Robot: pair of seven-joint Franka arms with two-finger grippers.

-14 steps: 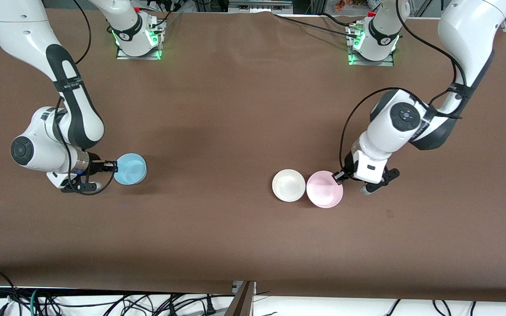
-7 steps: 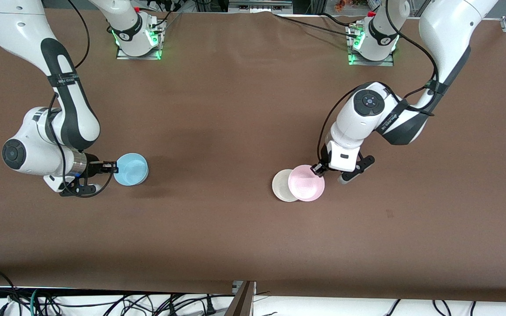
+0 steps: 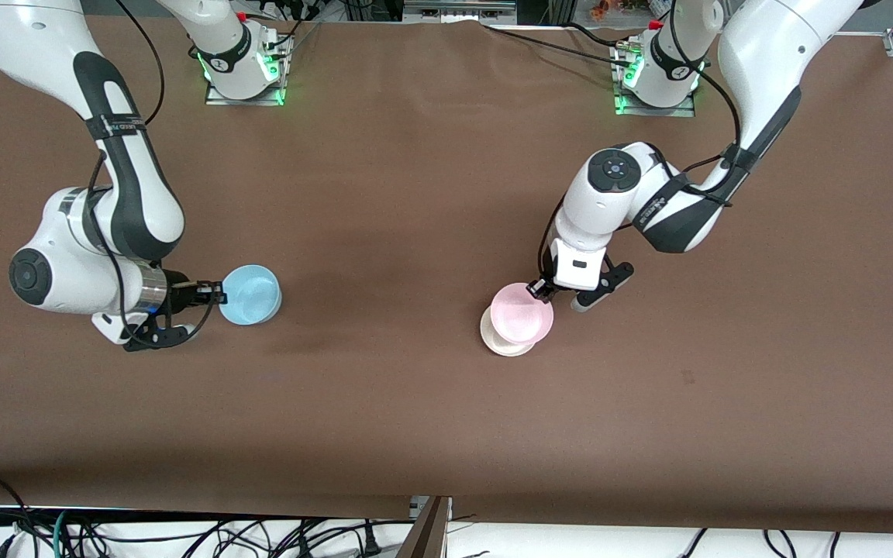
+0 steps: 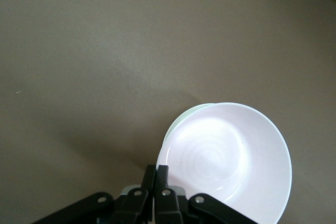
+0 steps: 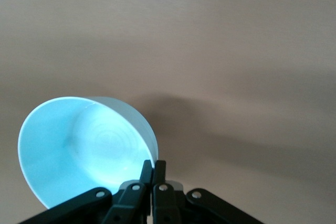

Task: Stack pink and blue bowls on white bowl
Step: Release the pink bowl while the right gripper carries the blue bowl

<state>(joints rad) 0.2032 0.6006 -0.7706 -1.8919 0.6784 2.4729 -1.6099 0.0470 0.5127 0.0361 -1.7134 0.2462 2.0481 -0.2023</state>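
Observation:
My left gripper will release the pink bowl, now held in the air over the white one, once it sits nested inside the white bowl (image 3: 513, 324) (image 4: 214, 157) that is just beneath it.
My left gripper (image 3: 541, 290) is shut on the rim of the pale pink bowl (image 3: 522, 313) and holds it in the air over the white bowl (image 3: 493, 340). The pink bowl covers most of the white one, which stands on the table and shows only as a crescent at its edge. In the left wrist view the pink bowl (image 4: 231, 156) looks nearly white beside the shut fingers (image 4: 156, 174). Toward the right arm's end, my right gripper (image 3: 218, 294) is shut on the rim of the sky-blue bowl (image 3: 251, 294). That bowl hangs tilted above the table (image 5: 79, 150), its rim pinched by the gripper (image 5: 153, 169).
The brown table (image 3: 415, 194) carries nothing else between the two bowls. The arm bases (image 3: 245, 70) (image 3: 656, 77) stand at its edge farthest from the front camera. Loose cables (image 3: 183, 535) lie below the near edge.
The left arm has carried the pink bowl from beside the white bowl to over it. The right arm has shifted the blue bowl a little toward the table's middle.

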